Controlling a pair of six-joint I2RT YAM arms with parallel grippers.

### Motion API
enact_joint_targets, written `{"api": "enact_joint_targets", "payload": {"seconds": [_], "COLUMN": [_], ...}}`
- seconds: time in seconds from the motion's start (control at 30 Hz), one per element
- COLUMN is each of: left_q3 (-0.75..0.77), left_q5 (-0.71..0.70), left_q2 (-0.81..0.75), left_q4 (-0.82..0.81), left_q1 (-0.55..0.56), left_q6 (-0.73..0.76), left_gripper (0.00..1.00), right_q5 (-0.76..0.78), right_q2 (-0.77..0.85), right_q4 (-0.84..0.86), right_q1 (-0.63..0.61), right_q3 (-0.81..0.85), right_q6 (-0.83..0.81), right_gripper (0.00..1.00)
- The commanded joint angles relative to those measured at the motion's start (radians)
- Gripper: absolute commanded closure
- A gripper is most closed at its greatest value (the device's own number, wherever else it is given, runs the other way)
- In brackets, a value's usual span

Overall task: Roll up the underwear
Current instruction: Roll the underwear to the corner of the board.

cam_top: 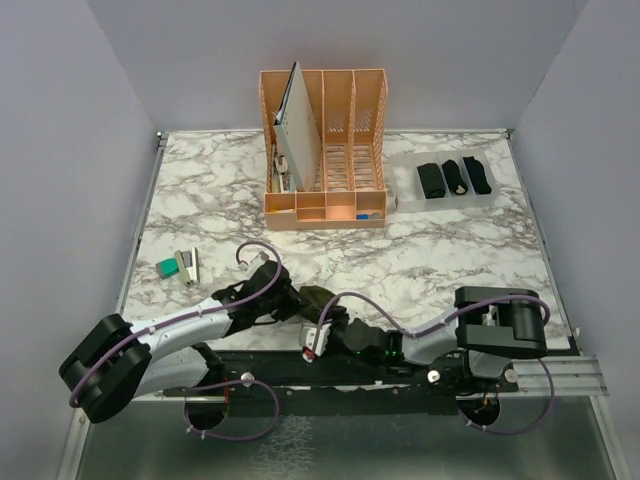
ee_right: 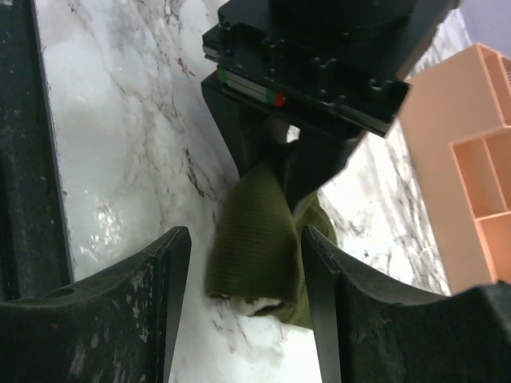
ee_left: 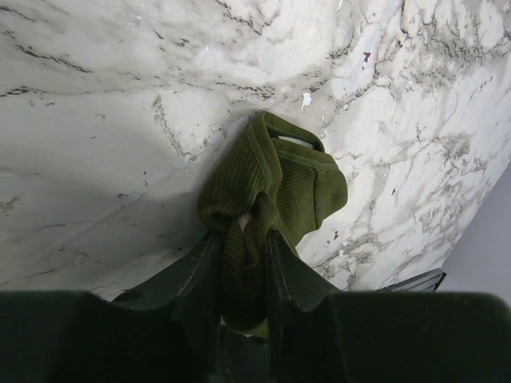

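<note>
The underwear's loose end splays past the robot's left gripper, so the right gripper should hold the underwear while the left gripper opens and takes it nearer that loose end (ee_left: 254, 177).
The olive-green underwear (cam_top: 318, 297) lies bunched on the marble table (cam_top: 200, 200) near its front edge, between my two grippers. In the left wrist view my left gripper (ee_left: 243, 239) is shut on one end of this folded olive bundle (ee_left: 275, 183), and cloth fills the gap between the fingers. In the right wrist view my right gripper (ee_right: 247, 235) stands open astride the other end of the olive bundle (ee_right: 255, 239), where a cream edge shows underneath. Its right finger (ee_right: 323, 279) is close against the cloth and its left finger (ee_right: 172, 279) is apart from it. Three black rolled underwear (cam_top: 455, 178) lie side by side at the back right.
The black rolls sit in a clear tray (cam_top: 400, 185). A peach desk organizer (cam_top: 325, 150) holding a grey board stands at the back centre. A small teal block (cam_top: 166, 267) and a stapler (cam_top: 187, 265) lie at the left. Both arms meet low over the front edge.
</note>
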State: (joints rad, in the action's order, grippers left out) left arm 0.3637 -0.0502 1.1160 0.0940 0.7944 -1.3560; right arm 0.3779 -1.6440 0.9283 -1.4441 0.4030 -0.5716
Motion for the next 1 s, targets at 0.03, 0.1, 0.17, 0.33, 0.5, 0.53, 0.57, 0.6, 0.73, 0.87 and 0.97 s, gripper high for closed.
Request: {"api": "enact_joint_targets", "payload": {"seconds": [0.03,0.1,0.17,0.33,0.5,0.53,0.57,0.6,0.73,0.87,0.97], "left_q3": [-0.023,-0.026,-0.03,-0.048,-0.059,-0.061,-0.062,-0.064,-0.077,-0.117,-0.152], "left_q5": [-0.052,-0.053,-0.054,-0.072,-0.093,-0.096,-0.099,-0.104,-0.132,-0.147,-0.143], "left_q2": [-0.029,-0.039,-0.046,-0.08,-0.14,-0.154,-0.17,-0.186,-0.288,-0.399,-0.458], "left_q4": [0.076,0.078,0.083,0.082,0.096,0.104,0.105,0.105,0.104,0.07,0.036], "left_q1": [0.01,0.011,0.011,0.011,0.01,0.01,0.011,0.011,0.011,0.011,0.011], "left_q6": [-0.036,-0.035,-0.034,-0.041,-0.035,-0.033,-0.023,-0.012,0.02,0.052,0.068], "left_gripper": [1.0,1.0,1.0,0.98,0.65,0.56,0.49,0.4,0.21,0.05,0.05], "right_q5": [0.042,0.1,0.137,0.148,0.033,-0.009,-0.052,-0.103,-0.249,-0.313,-0.327], "right_q2": [-0.109,-0.142,-0.152,-0.116,-0.108,-0.108,-0.109,-0.109,-0.117,-0.154,-0.195], "right_q4": [-0.005,0.025,0.022,0.039,0.047,0.067,0.091,0.109,0.208,0.316,0.363], "right_q1": [-0.006,-0.006,-0.006,-0.006,0.013,0.024,0.037,0.054,0.115,0.179,0.23], "right_q3": [0.068,0.069,0.069,0.026,-0.011,-0.025,-0.039,-0.05,-0.102,-0.15,-0.172], "right_q6": [0.071,0.075,0.073,0.103,0.233,0.28,0.326,0.374,0.54,0.71,0.821], "right_gripper": [0.4,0.45,0.53,0.77,0.91,0.91,0.91,0.91,0.91,0.9,0.89]}}
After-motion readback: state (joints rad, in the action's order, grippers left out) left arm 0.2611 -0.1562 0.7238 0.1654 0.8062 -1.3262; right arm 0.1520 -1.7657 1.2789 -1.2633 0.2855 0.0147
